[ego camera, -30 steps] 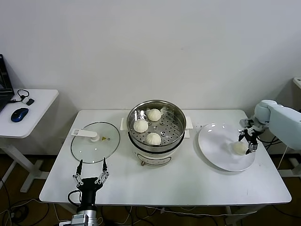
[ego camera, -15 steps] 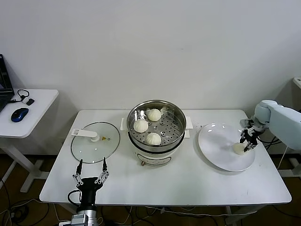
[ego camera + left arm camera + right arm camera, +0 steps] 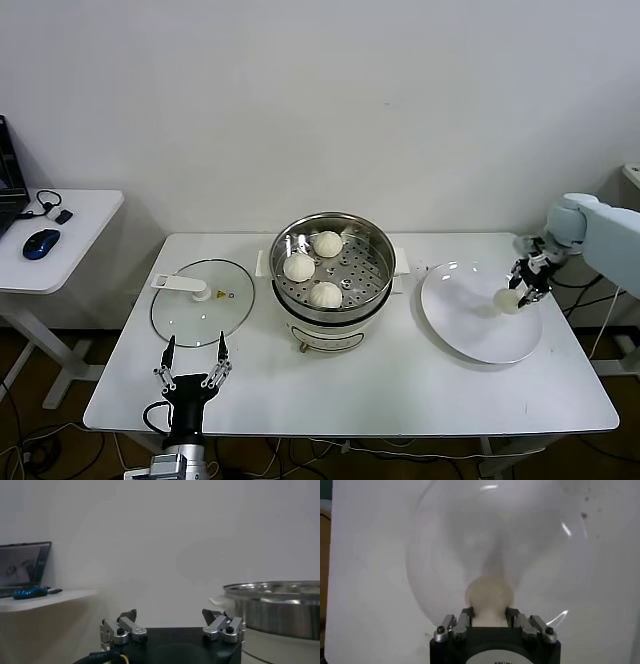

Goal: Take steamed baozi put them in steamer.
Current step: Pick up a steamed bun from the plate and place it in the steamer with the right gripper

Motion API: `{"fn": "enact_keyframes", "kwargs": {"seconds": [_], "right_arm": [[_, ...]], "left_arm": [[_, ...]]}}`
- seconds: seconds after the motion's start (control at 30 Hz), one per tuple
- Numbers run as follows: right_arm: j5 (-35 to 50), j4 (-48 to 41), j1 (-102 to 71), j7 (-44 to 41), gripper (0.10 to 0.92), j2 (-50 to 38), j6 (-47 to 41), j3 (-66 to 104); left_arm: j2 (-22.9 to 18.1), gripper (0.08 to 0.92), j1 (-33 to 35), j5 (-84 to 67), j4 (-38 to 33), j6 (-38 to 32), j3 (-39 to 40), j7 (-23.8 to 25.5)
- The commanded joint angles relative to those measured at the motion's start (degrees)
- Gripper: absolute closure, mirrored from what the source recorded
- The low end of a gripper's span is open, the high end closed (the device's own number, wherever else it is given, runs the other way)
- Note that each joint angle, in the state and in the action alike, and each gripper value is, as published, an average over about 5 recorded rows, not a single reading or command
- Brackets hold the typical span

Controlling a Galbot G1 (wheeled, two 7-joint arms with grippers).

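The robot's right gripper will release the baozi on the steamer tray's empty side (image 3: 360,266) nearest the white plate.
The steamer (image 3: 333,268) stands mid-table with three baozi on its perforated tray: one at the back (image 3: 327,244), one at the left (image 3: 299,267), one at the front (image 3: 325,294). My right gripper (image 3: 515,293) is shut on the fourth baozi (image 3: 507,299) and holds it a little above the white plate (image 3: 470,325). In the right wrist view the baozi (image 3: 489,598) sits between the fingers over the plate (image 3: 445,555). My left gripper (image 3: 193,365) is open and empty, parked at the table's front left. The steamer's rim (image 3: 280,592) shows in the left wrist view.
A round glass lid with a white handle (image 3: 203,300) lies left of the steamer. A side table (image 3: 60,240) with a blue mouse (image 3: 40,243) stands at the far left. The wall is close behind the table.
My right gripper has risen from the plate's surface with the baozi in it and shifted slightly back. The left arm has not moved.
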Motion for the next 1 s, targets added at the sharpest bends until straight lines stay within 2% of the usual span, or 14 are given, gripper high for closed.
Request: {"fn": "enact_keyframes", "kwargs": {"seconds": [0.03,0.27,0.47,0.67,1.0], "right_arm": [[13.9,17.8,24.4,0.5,0.55,0.0,-3.4,-20.0],[26.6,25.2,35.8,2.0,0.554,5.4,-9.3,-26.6],[33.7,28.9,38.6,4.0,0.55,10.6,-13.5,-26.3],[37.3,29.8,37.6,6.1,0.53,15.8,-16.1,-23.9],[38.2,25.6,29.7,9.0,0.525,22.2,-19.0,-19.4]], "left_arm": [[-2.8,0.177,-0.1,-0.3,-0.4,0.5,0.3,0.2],[-2.8,0.177,-0.4,-1.1,-0.9,1.1,0.5,0.6],[-2.8,0.177,-0.7,-1.4,-1.0,1.2,0.3,0.7],[-2.6,0.177,-0.8,-2.0,-1.5,1.3,0.1,0.8],[-2.3,0.177,-0.7,-2.5,-1.9,1.4,-0.2,0.9]]}}
